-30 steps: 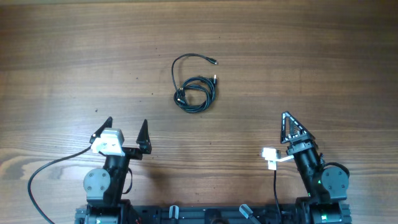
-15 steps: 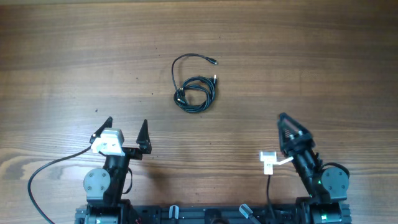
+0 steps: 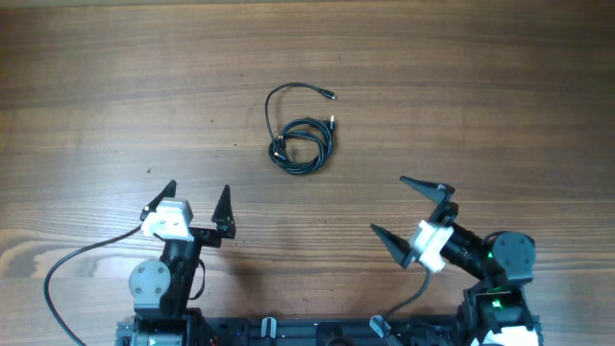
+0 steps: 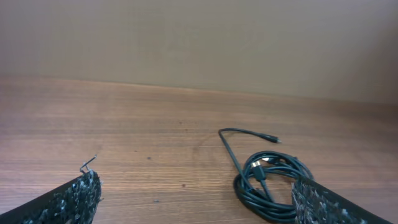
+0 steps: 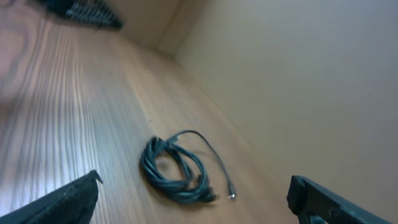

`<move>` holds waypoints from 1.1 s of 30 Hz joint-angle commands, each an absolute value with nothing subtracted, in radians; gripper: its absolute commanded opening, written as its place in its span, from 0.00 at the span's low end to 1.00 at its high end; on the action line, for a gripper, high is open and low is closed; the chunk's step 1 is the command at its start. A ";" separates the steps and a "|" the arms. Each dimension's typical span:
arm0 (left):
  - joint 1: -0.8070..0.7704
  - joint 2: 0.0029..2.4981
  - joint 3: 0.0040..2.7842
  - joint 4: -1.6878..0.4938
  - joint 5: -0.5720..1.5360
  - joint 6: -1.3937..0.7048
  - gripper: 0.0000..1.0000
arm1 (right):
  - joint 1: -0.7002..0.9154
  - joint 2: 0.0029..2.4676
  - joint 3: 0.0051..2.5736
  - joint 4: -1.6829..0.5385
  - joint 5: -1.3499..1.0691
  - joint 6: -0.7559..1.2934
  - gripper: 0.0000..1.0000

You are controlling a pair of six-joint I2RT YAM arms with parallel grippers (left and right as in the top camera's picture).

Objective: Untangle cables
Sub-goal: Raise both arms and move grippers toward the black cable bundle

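The black coil's near side (image 3: pixel 290 167) (image 4: pixel 258 208), opposite the loose strand's plug end, is the next place for my left gripper to go and close.
The cables (image 3: pixel 301 144) lie as one small black coil on the wooden table, with a loose strand arcing up to a plug end (image 3: pixel 330 95). The coil also shows in the left wrist view (image 4: pixel 267 180) and in the right wrist view (image 5: pixel 174 168). My left gripper (image 3: pixel 196 197) is open and empty, near the front left, well short of the coil. My right gripper (image 3: pixel 411 210) is open and empty at the front right, turned toward the left, apart from the cables.
The wooden table (image 3: pixel 480 86) stretches bare around the coil. A thick black robot wire (image 3: pixel 67 269) loops at the front left. A beige wall (image 4: pixel 199 37) stands behind the table.
My right gripper has rotated from pointing away to pointing left and its fingers have opened wide. The left arm and the cables have not moved.
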State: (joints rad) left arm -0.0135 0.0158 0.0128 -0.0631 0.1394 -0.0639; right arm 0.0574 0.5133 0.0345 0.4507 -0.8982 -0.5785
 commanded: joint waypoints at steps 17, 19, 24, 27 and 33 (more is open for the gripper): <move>-0.009 0.874 0.871 -0.427 0.300 -0.142 1.00 | -0.093 1.070 0.980 -0.285 -1.007 -0.080 1.00; -0.009 0.973 0.994 -0.521 0.355 -0.143 1.00 | -0.093 1.129 1.082 -0.359 -0.991 -0.093 1.00; -0.009 1.209 1.280 -0.739 0.512 -0.143 1.00 | -0.093 1.320 1.403 -0.652 -0.867 -0.181 1.00; -0.009 1.252 1.289 -0.715 0.548 -0.142 1.00 | -0.093 1.391 1.452 -0.656 -0.886 -0.152 1.00; -0.009 1.266 1.289 -0.734 0.572 -0.143 1.00 | -0.073 1.469 1.452 -0.635 -0.847 0.011 1.00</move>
